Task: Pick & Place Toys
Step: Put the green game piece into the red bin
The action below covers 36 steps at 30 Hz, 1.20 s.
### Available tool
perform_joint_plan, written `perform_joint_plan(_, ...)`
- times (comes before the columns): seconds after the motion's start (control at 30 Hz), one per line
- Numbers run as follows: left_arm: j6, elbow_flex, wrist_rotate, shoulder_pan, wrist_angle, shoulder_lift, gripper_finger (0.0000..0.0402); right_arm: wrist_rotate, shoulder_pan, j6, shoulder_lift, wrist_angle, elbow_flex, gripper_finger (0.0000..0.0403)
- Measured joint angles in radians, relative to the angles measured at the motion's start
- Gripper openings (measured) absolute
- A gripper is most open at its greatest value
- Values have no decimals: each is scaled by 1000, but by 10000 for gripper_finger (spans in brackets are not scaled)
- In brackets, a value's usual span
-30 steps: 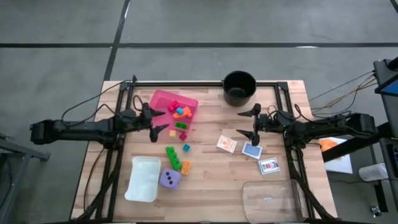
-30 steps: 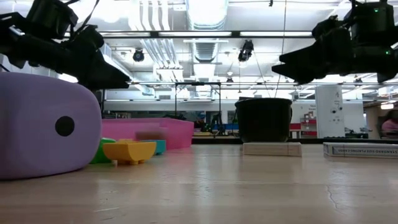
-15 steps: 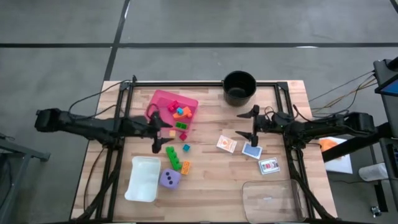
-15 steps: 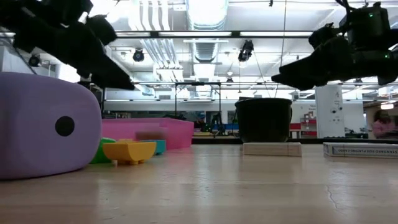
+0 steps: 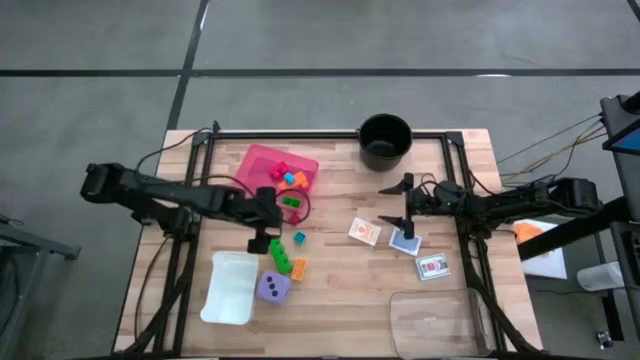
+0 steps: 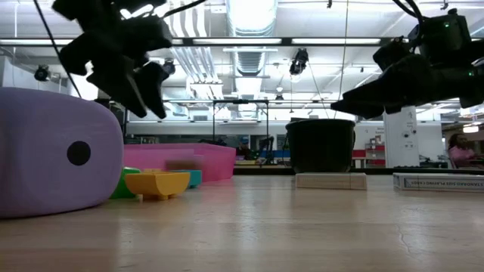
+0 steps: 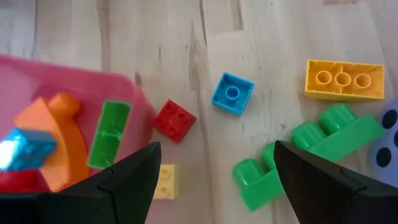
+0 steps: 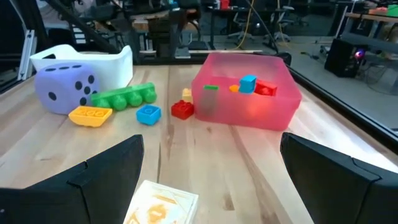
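Note:
My left gripper should go to the green brick next and close on the green brick's end (image 5: pixel 277 248) (image 7: pixel 260 185) farthest from the purple die.
Loose toys lie flat on the table: a red brick (image 7: pixel 175 120), a teal brick (image 7: pixel 232 93), a small yellow brick (image 7: pixel 165 180), a green brick (image 5: pixel 279 255), an orange brick (image 5: pixel 298 268) and a purple die (image 5: pixel 273 288). More bricks lie in the pink tray (image 5: pixel 262 160). Three packs of cards, orange (image 5: pixel 364 231), blue (image 5: pixel 404 243) and white-red (image 5: pixel 432 266), lie right of centre. My left gripper (image 5: pixel 263 220) hangs open above the loose bricks beside the tray, pointing steeply down. My right gripper (image 5: pixel 405 206) hovers open and level above the orange and blue cards.
A black round pot (image 5: pixel 385 140) stands at the far edge. A white tub (image 5: pixel 232 287) sits beside the die at the near left. A clear plastic tray (image 5: pixel 432 320) lies at the near right. A dark metal frame (image 5: pixel 300 133) borders the work area.
My left gripper has reached out from the tray's left side toward the table's right and near edge. It has tipped from nearly level to steeply downward over the loose bricks and has stayed open. The toys have not moved.

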Motion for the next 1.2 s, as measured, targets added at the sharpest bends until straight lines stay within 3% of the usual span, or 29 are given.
perform_joint_plan(0.43,286,63,-5,-10,-113,161,316,-44,0,2,6,0,0,378)
perform_joint_plan(1.2,501,67,-29,-95,-113,282,315,-44,0,3,9,0,0,378)
